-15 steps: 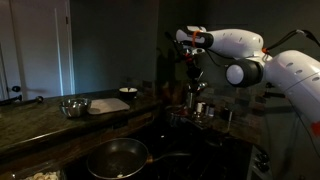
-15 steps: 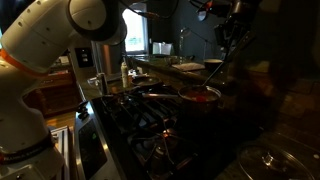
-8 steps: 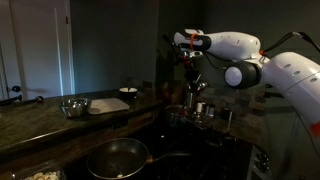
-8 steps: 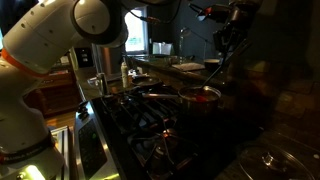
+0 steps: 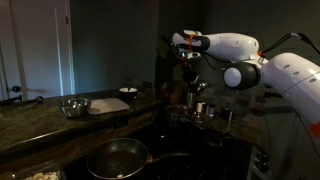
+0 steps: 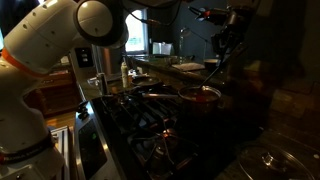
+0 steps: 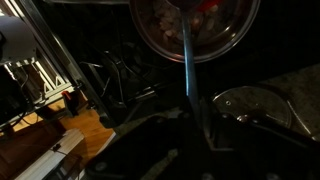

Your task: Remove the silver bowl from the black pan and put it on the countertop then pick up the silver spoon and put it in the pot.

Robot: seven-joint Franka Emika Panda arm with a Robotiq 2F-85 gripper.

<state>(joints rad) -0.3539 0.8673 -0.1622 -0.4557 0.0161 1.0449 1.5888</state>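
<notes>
Next, my gripper lets go of the silver spoon inside the pot [image 5: 187,117] [image 7: 190,50], its handle leaning on the rim facing the glass lid. The spoon's head is now down inside the pot.
My gripper [image 5: 192,78] is shut on the silver spoon [image 5: 194,93], which slants down from the jaws. In the wrist view the spoon's slim handle [image 7: 188,60] runs up from the dark gripper [image 7: 186,140] and its far end is down inside the round silver pot [image 7: 232,30], which has something reddish inside. An exterior view shows the gripper [image 6: 228,38] above the pot [image 6: 200,96] on the stove, with the spoon [image 6: 218,68] slanting down into the pot. The silver bowl [image 5: 72,107] sits on the countertop [image 5: 40,125]. The black pan [image 5: 117,157] stands in front with a small white piece in it.
A white cloth [image 5: 106,104] and a small dark bowl [image 5: 127,92] lie on the countertop beyond the silver bowl. Spice jars and shakers [image 5: 203,108] stand by the pot. A glass lid [image 7: 262,106] lies next to the stove grates [image 6: 150,125]. The robot's arm [image 6: 60,60] fills the near left.
The gripper with the spoon has shifted slightly lower, with the spoon's head inside the pot. Bowl and pan have not moved.
</notes>
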